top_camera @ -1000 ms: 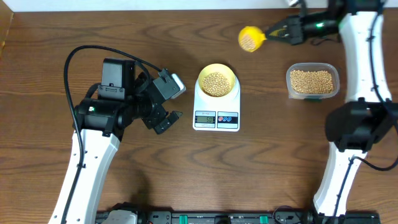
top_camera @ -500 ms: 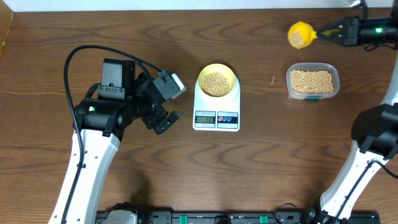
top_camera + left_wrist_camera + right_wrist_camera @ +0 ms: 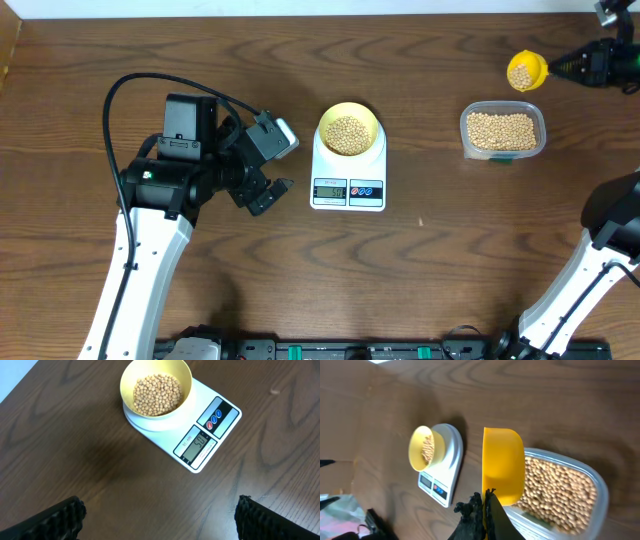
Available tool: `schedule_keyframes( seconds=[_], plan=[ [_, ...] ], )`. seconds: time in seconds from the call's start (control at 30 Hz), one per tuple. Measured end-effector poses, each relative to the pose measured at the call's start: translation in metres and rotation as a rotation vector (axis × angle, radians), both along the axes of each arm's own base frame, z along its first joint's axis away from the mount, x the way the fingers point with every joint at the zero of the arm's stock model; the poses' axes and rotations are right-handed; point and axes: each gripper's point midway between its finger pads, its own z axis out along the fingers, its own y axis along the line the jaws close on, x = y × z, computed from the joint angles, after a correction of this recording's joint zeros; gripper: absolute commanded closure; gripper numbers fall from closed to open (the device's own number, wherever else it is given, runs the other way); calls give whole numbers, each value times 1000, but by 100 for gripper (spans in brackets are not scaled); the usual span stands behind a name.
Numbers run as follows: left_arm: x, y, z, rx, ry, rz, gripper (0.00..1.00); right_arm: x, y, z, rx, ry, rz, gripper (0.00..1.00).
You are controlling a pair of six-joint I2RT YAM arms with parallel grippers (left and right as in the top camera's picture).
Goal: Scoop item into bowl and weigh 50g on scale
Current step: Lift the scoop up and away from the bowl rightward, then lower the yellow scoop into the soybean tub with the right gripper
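Observation:
Next, my right gripper releases the bright yellow scoop on the beans in the clear tub (image 3: 522,124) (image 3: 573,495), toward the end that is farthest from the scale.
The pale-yellow bowl (image 3: 376,124) stands on the white scale (image 3: 348,191) at mid-table and holds a heap of tan beans (image 3: 347,134). In the left wrist view the bowl (image 3: 184,377) and the scale (image 3: 212,435) lie ahead, and the display seems to read 50. My left gripper (image 3: 283,162) hangs open left of the scale, with nothing between its fingers (image 3: 65,516). My right gripper (image 3: 557,68) is shut on the handle of a bright yellow scoop (image 3: 525,71) that carries some beans, just behind the clear tub (image 3: 502,152). The right wrist view shows that scoop (image 3: 502,465) over the tub's edge.
The clear rectangular tub (image 3: 600,485), full of beans (image 3: 560,495), sits right of the scale. A black cable (image 3: 130,85) loops from the left arm over the table's left part. The table's back edge runs close behind the scoop.
My right gripper has carried the scoop to the right, from behind the scale to just behind the tub's right end. The left arm, bowl and scale have not moved.

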Motion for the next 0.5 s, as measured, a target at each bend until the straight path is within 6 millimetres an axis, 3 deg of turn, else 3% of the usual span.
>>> schedule_keyframes(
  seconds=[0.27,0.5],
  plan=[
    [0,0,0,0,0,0,2,-4,-6,-17,-105,74,-14,99],
    [0,0,0,0,0,0,3,-8,15,-43,-299,187,45,99]
  ],
)
